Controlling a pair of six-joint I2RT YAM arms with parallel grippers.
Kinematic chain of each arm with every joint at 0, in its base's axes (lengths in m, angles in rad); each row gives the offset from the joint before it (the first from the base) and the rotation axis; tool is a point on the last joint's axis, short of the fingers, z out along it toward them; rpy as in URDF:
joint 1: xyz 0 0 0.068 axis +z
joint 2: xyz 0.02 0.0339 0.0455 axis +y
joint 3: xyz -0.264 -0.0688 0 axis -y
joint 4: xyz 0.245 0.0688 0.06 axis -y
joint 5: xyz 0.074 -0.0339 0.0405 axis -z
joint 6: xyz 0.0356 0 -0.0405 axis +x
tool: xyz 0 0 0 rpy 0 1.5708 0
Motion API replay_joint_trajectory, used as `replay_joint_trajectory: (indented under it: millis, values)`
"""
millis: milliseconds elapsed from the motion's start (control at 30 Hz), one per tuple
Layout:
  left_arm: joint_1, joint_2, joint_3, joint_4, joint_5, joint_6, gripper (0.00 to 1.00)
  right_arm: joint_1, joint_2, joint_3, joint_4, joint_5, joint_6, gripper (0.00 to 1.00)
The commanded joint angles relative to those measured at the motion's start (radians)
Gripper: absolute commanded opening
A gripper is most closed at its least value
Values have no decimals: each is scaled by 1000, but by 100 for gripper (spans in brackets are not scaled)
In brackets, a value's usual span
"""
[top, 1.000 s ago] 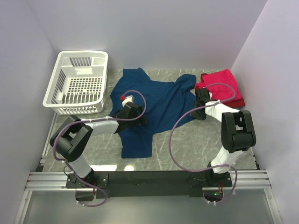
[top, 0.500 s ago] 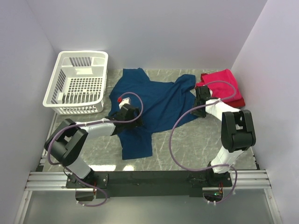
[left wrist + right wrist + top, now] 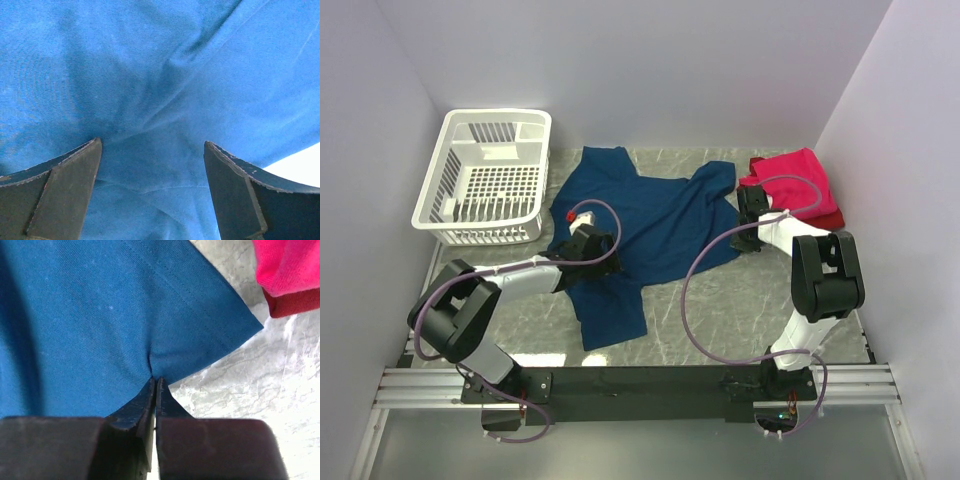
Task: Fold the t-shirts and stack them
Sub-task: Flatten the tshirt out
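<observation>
The robot's left gripper needs to next grab the end corner [image 3: 586, 347] of the navy blue t-shirt's near sleeve, the corner farther from the right gripper.
A large navy blue t-shirt [image 3: 660, 215] lies spread on the marble table; its print does not show. My left gripper [image 3: 602, 248] presses on the shirt's left part, dragging the cloth, jaws wide open, with only blue cloth [image 3: 150, 75] below the gripper [image 3: 150, 142]. My right gripper [image 3: 744, 200] is at a corner of the shirt's bottom hem. In the right wrist view the gripper [image 3: 155, 379] is shut, pinching the shirt's edge [image 3: 100, 315] near the hem corner, and the cloth puckers at the tips. A folded pinkish-red t-shirt [image 3: 790, 180] lies on a darker red one [image 3: 825, 220] at the back right, just beside the right gripper.
A white slotted plastic basket [image 3: 480, 236] stands at the back left, close to the shirt's left sleeve. Bare marble [image 3: 250, 390] shows beside the pinched hem corner. White walls close in the table on three sides.
The right gripper is closed on the shirt's edge near the hem corner. The left arm has slid leftward over the shirt, jaws still open. The shirt's lower left part has shifted slightly.
</observation>
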State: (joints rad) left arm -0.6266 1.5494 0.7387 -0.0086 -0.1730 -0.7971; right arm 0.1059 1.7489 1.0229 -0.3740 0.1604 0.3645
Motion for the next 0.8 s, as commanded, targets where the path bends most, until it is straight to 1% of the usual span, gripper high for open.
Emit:
replay_joint_trajectory:
  millis: [0,133,267,367,467,500,600,633,667,767]
  values:
    - [13,-38,-18,-19,10,30,90,8,-23,-9,-72,30,-16,0]
    - [25,-57,-19,-19,21,38,90,44,-86,-40,-135,100,-7,0]
    - [34,-66,-16,-16,30,53,90,75,-160,-70,-224,133,1,0]
    - [39,-68,-12,-8,46,64,90,87,-195,-66,-288,93,13,0]
    - [44,-69,-15,-4,58,71,90,120,-206,-50,-371,143,42,0]
    - [47,-71,-15,-2,59,72,90,123,-206,-44,-426,145,44,0]
    - [51,-80,-19,-2,73,81,90,149,-233,-49,-494,168,76,0]
    - [51,-81,-21,-2,76,82,90,169,-244,-43,-511,166,103,0]
    - [53,-84,-22,-5,81,85,90,179,-261,-37,-534,136,108,0]
    - [53,-97,-28,-5,87,85,90,192,-272,-38,-563,117,122,0]
